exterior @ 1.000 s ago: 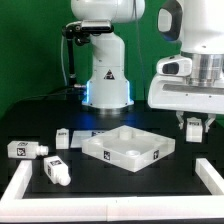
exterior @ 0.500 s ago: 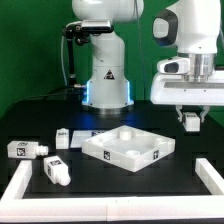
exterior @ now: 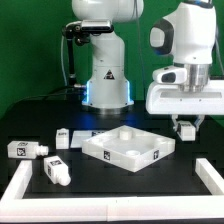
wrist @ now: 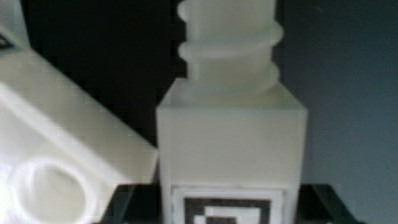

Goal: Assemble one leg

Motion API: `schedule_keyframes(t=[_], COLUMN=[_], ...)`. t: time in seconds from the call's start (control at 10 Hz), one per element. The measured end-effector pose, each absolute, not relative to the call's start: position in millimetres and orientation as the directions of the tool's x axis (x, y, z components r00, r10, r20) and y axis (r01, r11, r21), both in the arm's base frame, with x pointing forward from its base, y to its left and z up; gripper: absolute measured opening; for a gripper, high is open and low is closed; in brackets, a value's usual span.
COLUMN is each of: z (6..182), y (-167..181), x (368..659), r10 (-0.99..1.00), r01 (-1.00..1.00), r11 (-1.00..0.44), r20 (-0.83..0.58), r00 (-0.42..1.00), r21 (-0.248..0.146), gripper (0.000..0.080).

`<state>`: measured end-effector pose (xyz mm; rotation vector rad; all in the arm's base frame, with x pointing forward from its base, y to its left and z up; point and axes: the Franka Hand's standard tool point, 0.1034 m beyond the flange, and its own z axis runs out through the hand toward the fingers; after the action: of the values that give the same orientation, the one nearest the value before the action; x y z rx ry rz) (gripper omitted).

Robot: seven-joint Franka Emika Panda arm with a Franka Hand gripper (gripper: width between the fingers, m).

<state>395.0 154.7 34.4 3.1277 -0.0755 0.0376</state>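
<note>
Next, I let go of the white leg, now held just above the table, with my gripper on the black table [exterior: 189, 141] beside the large tabletop, a short gap away from its corner.
My gripper [exterior: 187, 127] hangs at the exterior view's right, just above the table and right of the large flat white square tabletop [exterior: 128, 148]. It is shut on a stubby white leg [exterior: 188, 129]. In the wrist view the leg [wrist: 231, 110] stands out from between the dark fingers [wrist: 135, 205], with its ribbed peg end pointing away and its black-and-white tag next to the jaws. My gripper [wrist: 231, 203] holds the leg at the tagged end. A corner of the tabletop [wrist: 63, 135] with a hole lies beside the leg.
Three more legs lie at the exterior view's left: one [exterior: 28, 149] far left, one [exterior: 62, 137] behind it, one [exterior: 55, 170] nearer the front. White border bars [exterior: 18, 186] frame the black table. The arm's base [exterior: 107, 85] stands at the back.
My gripper has shifted a little toward the exterior view's left with the leg still in it, and the wrist has turned. The tabletop and loose legs have not moved.
</note>
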Motion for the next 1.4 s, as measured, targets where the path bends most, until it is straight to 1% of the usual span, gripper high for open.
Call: schedule_keyframes(t=[0.3, 0.4, 0.8, 1.1, 1.2, 1.3, 1.4], z=[11.9, 9.7, 9.6, 9.6, 9.6, 9.6, 9.6], y=[159, 162, 175, 176, 176, 175, 175], x=[386, 385, 381, 381, 381, 381, 381], r10=[-0.025, -0.018, 0.004, 0.007, 0.007, 0.008, 0.008], r01=[-0.025, -0.018, 0.004, 0.007, 0.007, 0.007, 0.007], r11=[-0.999, -0.999, -1.000, -1.000, -1.000, -1.000, -1.000], r20=[0.011, 0.009, 0.011, 0.011, 0.011, 0.011, 0.010], r00=[1.000, 1.000, 1.000, 1.000, 1.000, 1.000, 1.000], r21=[0.028, 0.030, 0.026, 0.026, 0.026, 0.026, 0.026], gripper=[0.0282, 0.0282, 0.0282, 0.0282, 0.0365, 0.0539, 0.0539])
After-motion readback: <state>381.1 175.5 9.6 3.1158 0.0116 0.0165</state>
